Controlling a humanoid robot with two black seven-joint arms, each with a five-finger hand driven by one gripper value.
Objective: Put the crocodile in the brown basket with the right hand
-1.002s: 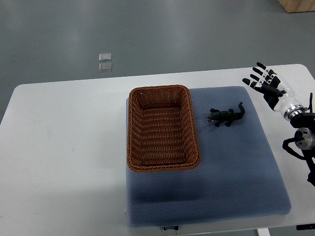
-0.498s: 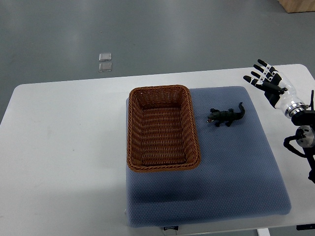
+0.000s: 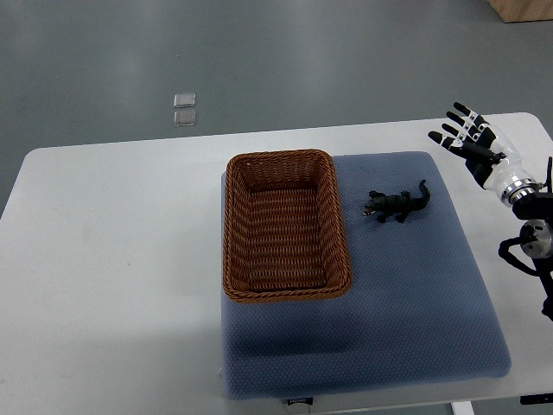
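Observation:
My right gripper is to go to the toy crocodile next. Then it should close on the base of its tail [image 3: 409, 204], behind the back legs.
A small dark green toy crocodile [image 3: 397, 204] lies on the blue mat [image 3: 406, 294], just right of the brown wicker basket [image 3: 233, 225], its tail pointing up and right. Nothing is inside the basket. My right hand [image 3: 467, 138] hovers at the table's far right, well to the right of and beyond the crocodile, with its fingers spread and nothing in them. The left arm does not show.
The blue mat covers the right half of a white table [image 3: 112, 251]. Two small clear squares [image 3: 184, 110] lie on the grey floor beyond the table. A wooden box corner [image 3: 523, 9] shows at the top right.
My right hand has drifted slightly right and up, away from the crocodile, fingers still spread. The crocodile and basket have not moved.

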